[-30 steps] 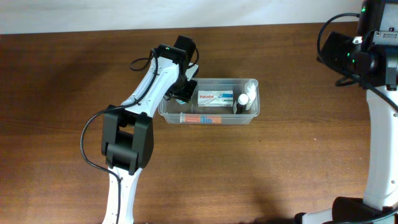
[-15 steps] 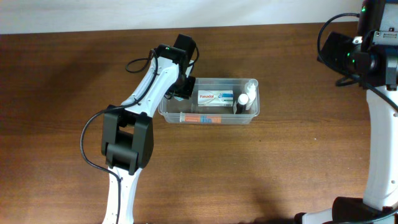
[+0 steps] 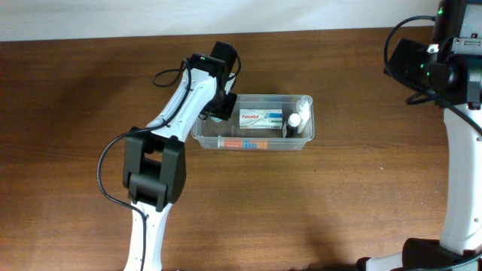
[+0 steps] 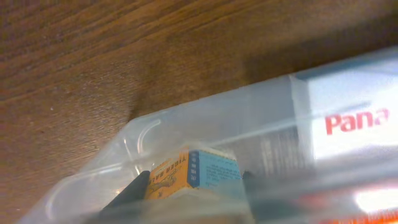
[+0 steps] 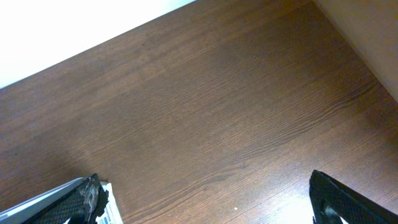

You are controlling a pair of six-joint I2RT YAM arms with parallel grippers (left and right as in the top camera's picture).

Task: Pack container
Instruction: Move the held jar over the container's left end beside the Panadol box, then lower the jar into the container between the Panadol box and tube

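Observation:
Next, I release the jar with the orange and blue label from my left gripper between the Panadol box and the container's end [image 3: 219,126].
The clear plastic container [image 3: 271,97] stands mid-table. It holds a white Panadol box [image 3: 261,117], a white bottle [image 3: 298,119] and a long orange tube [image 3: 241,143]. My left gripper [image 3: 224,108] is at the container's left end, shut on a small jar with an orange and blue label [image 4: 194,176]. In the left wrist view that jar shows between the fingers, partly behind the container's blurred wall [image 4: 205,118], with the Panadol box [image 4: 348,121] to the right. My right gripper [image 5: 205,193] is open and empty, high over bare table at the far right.
The right arm's body [image 3: 440,64] stands at the far right edge. The left arm [image 3: 154,165] reaches in from the front left. A pale wall edge runs along the table's far side [image 3: 113,19].
My left gripper has shifted slightly back and left at the container's left end, still holding the small jar. The right arm has not moved.

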